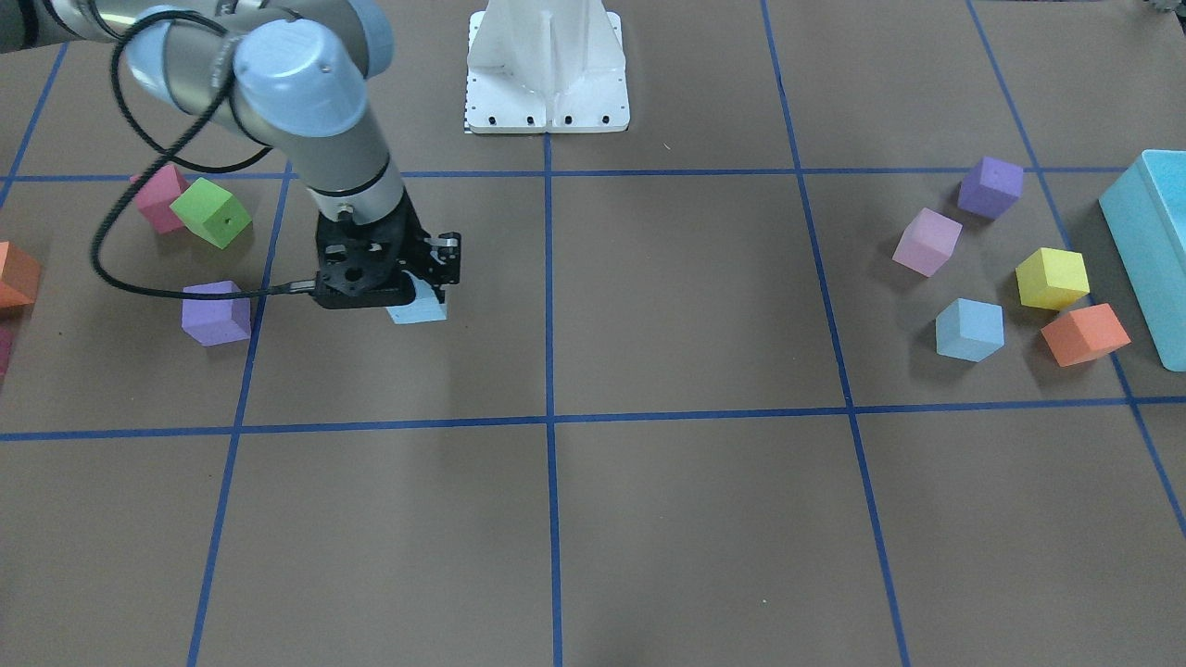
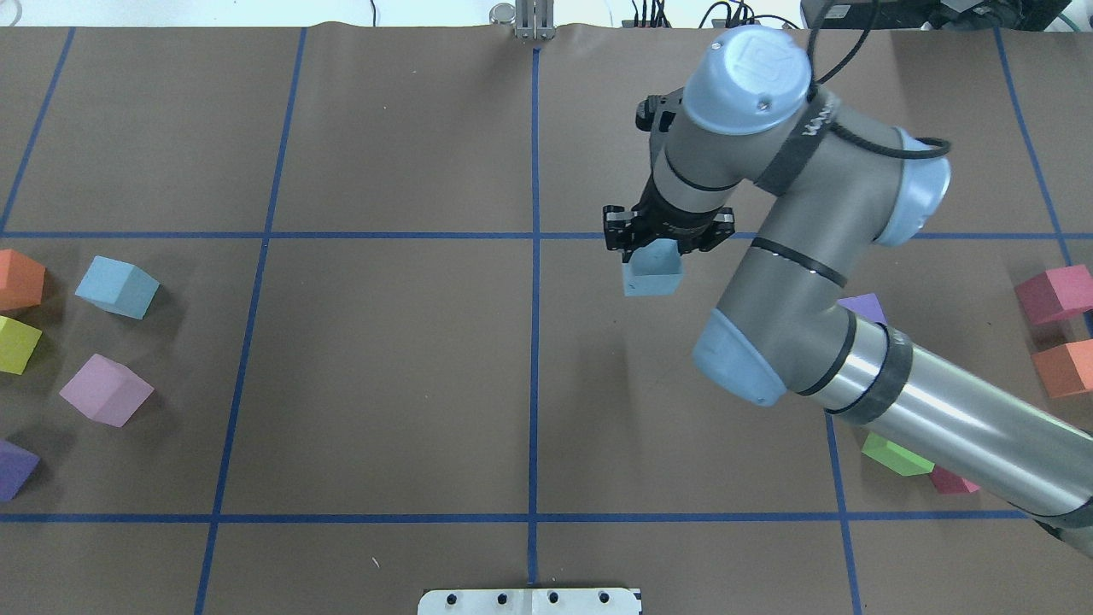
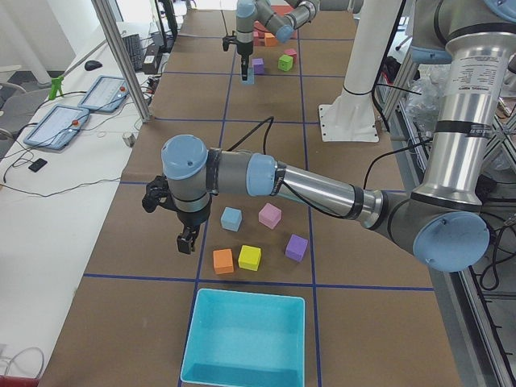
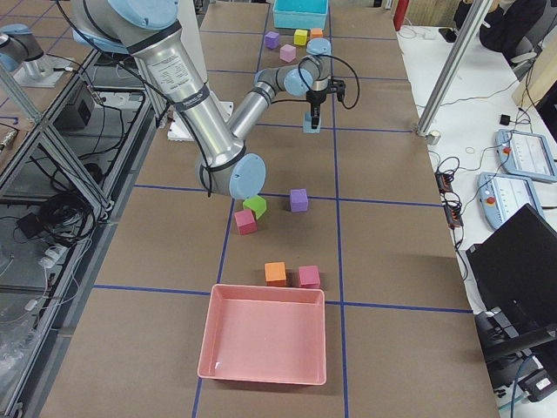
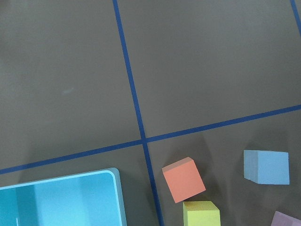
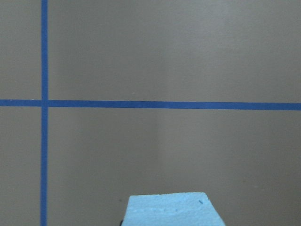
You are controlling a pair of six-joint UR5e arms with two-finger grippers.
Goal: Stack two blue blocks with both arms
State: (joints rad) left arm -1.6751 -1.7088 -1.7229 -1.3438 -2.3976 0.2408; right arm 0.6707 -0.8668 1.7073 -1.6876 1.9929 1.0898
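Observation:
My right gripper is going to set the pale blue block down on the centre line (image 1: 550,339) (image 6: 43,192) just behind the nearer line crossing. The block is now held low over the table.
My right gripper (image 2: 653,256) is shut on a pale blue block (image 2: 653,273), held low over the table just right of the centre line; the block also shows in the front view (image 1: 419,311) and at the bottom of the right wrist view (image 6: 171,210). The second blue block (image 2: 117,287) lies on the table at the far left among other cubes, and shows in the front view (image 1: 969,330) and the left wrist view (image 5: 266,166). My left gripper (image 3: 185,240) shows only in the exterior left view, hovering beside that block (image 3: 231,218). I cannot tell whether it is open or shut.
Orange (image 2: 19,279), yellow (image 2: 15,344), pink (image 2: 106,390) and purple (image 2: 15,469) cubes surround the left blue block. A turquoise box (image 1: 1149,241) stands at that end. Purple (image 1: 216,313), green (image 1: 212,212) and pink (image 1: 159,197) cubes lie near my right arm. A pink tray (image 4: 264,335) is at the right end.

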